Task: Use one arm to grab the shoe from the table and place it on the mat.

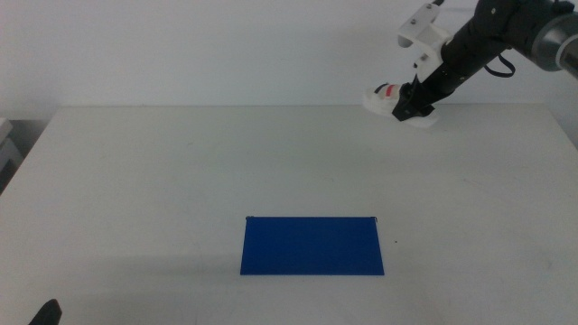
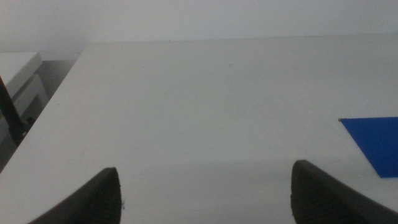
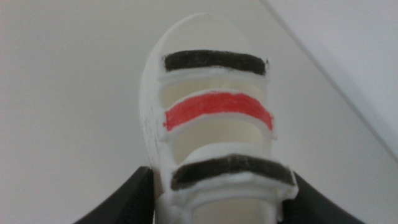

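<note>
Next, my right gripper lets go of the white shoe on the middle of the dark blue mat (image 1: pixel 312 238), a little toward its back edge.
The white sandal-like shoe (image 1: pixel 383 93) with black, red and black straps is held in my right gripper, lifted above the table (image 1: pixel 181 162) near the back edge, right of the middle. My right arm comes in from the upper right, and its gripper (image 1: pixel 408 102) is down on the shoe. In the right wrist view the shoe (image 3: pixel 214 112) fills the picture, and the right gripper (image 3: pixel 221 183) has its two dark jaws pressed against both sides of the heel end. The dark blue mat (image 1: pixel 312 245) lies flat near the table's front middle, far from the shoe. My left gripper (image 2: pixel 205 186) waits open and empty at the front left (image 1: pixel 45 312).
A corner of the blue mat (image 2: pixel 376 143) shows in the left wrist view. Beyond the table's left edge stands a pale grey box-like object (image 2: pixel 22 87). A plain wall rises behind the table's back edge.
</note>
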`<move>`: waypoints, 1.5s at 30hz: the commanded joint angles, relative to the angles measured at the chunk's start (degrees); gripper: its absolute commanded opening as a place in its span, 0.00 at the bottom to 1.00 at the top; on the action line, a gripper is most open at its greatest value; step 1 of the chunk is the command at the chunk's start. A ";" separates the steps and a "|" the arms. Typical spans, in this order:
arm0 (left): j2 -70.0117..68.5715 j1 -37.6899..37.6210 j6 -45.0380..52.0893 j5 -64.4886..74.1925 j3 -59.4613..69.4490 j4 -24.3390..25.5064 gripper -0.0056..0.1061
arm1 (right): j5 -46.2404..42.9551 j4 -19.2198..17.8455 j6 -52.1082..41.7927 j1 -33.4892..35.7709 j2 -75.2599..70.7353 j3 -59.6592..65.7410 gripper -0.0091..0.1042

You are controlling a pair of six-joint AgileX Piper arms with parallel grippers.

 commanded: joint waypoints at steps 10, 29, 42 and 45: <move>-0.81 -0.27 -0.29 -4.59 0.40 -0.45 0.89 | -10.83 -2.15 1.40 12.34 -23.90 24.54 0.05; -0.80 -0.27 -0.29 -4.59 0.40 -0.43 0.89 | -15.40 -2.32 1.79 27.70 -26.02 35.02 0.05; -0.80 -0.27 -0.29 -4.59 0.40 -0.43 0.89 | -16.37 -2.97 -4.94 27.45 -24.97 37.89 0.05; -0.80 -0.27 -0.29 -4.59 0.40 -0.43 0.89 | -19.19 -2.32 -8.19 27.45 -24.97 41.19 0.05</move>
